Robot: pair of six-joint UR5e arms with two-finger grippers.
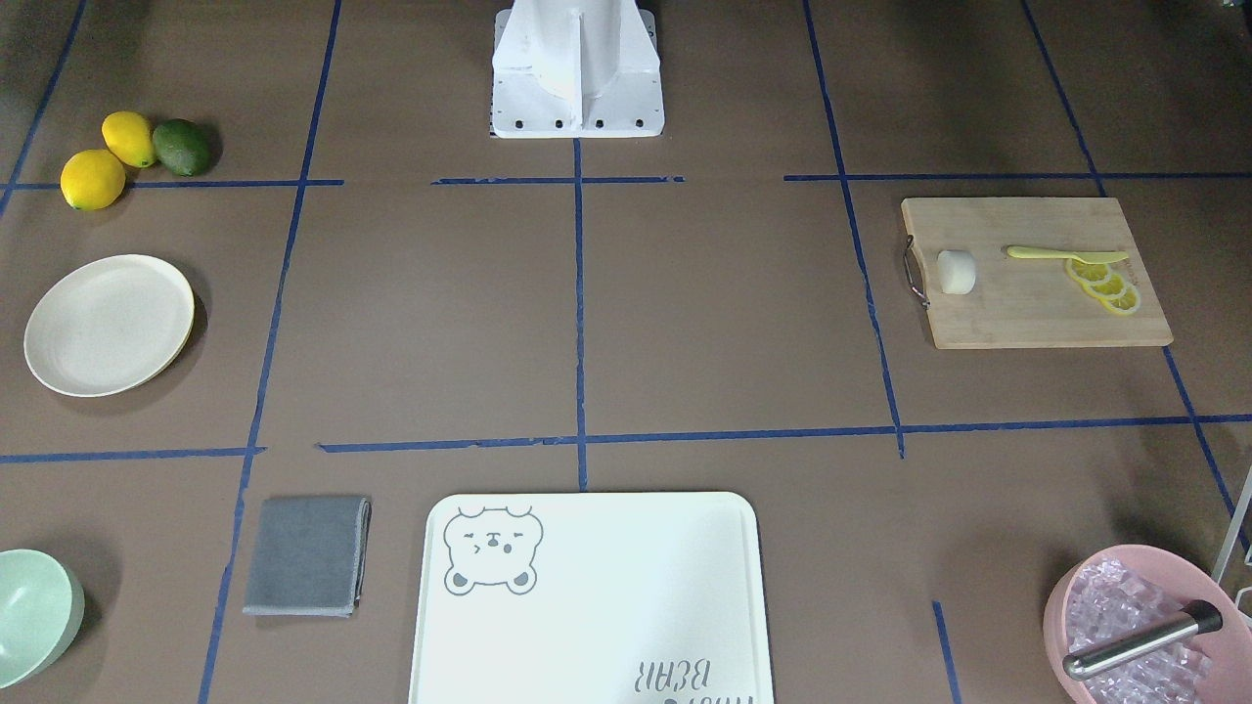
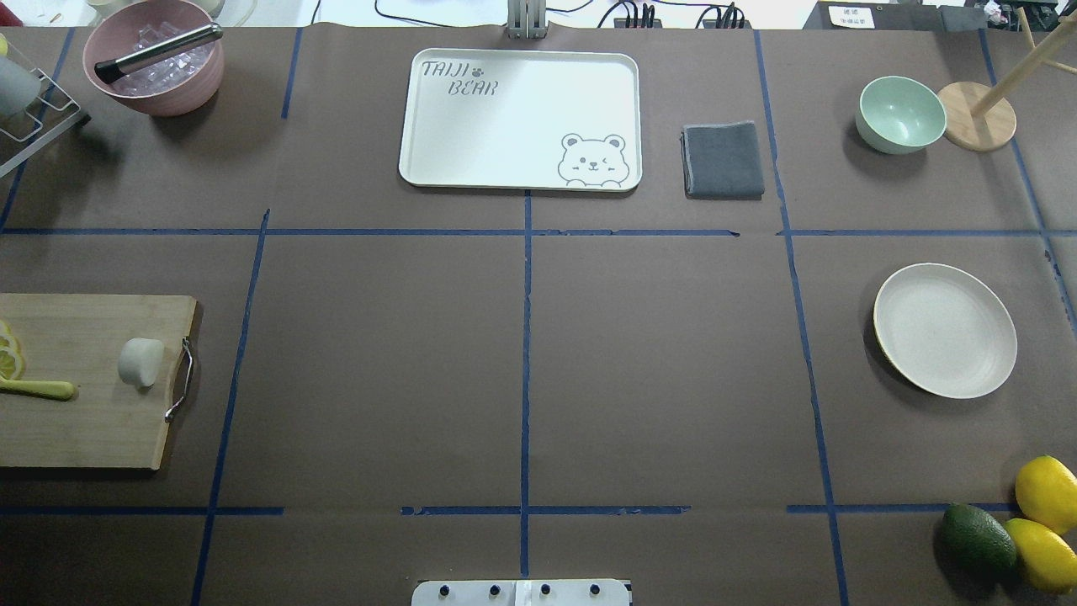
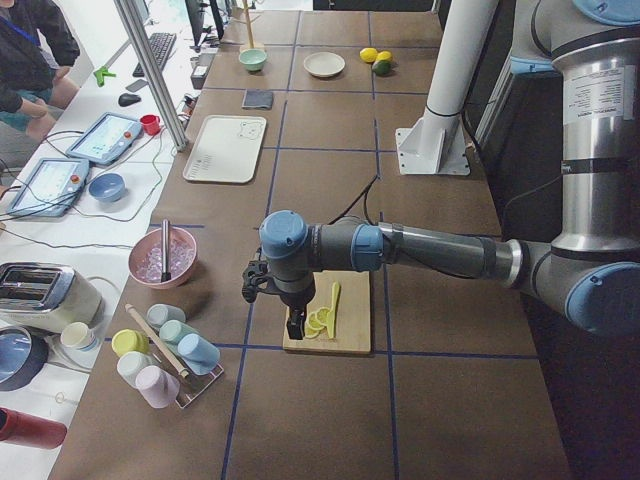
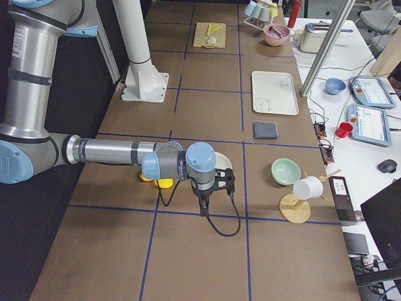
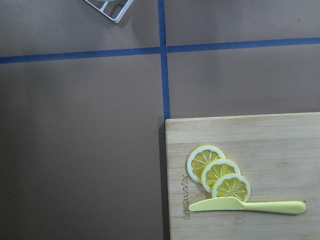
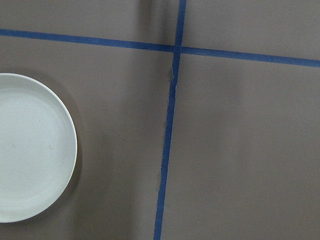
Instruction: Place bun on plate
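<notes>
The cream plate is next for my right gripper, which should go to it and close on the plate's rim [image 1: 27, 332] [image 6: 76, 149], on the side farthest from the cutting board.
The white bun [image 1: 957, 272] lies on a wooden cutting board [image 1: 1027, 318] near its metal handle, also seen as the bun [image 2: 140, 362] in the overhead view. The cream plate [image 1: 110, 325] sits empty at the opposite end of the table, shown as the plate [image 2: 944, 330] from above and the plate [image 6: 30, 147] at the right wrist view's left edge. My left gripper [image 3: 293, 325] hangs over the board's outer end, above the lemon slices [image 5: 218, 173]. My right gripper [image 4: 202, 204] hovers beside the plate. I cannot tell whether either is open or shut.
A yellow knife [image 1: 1066, 255] lies on the board. Two lemons [image 1: 110, 159] and an avocado [image 1: 182, 147] sit near the plate. A bear tray [image 2: 520, 119], grey cloth [image 2: 724, 160], mint bowl [image 2: 900, 114] and pink ice bowl [image 2: 156, 67] line the far edge.
</notes>
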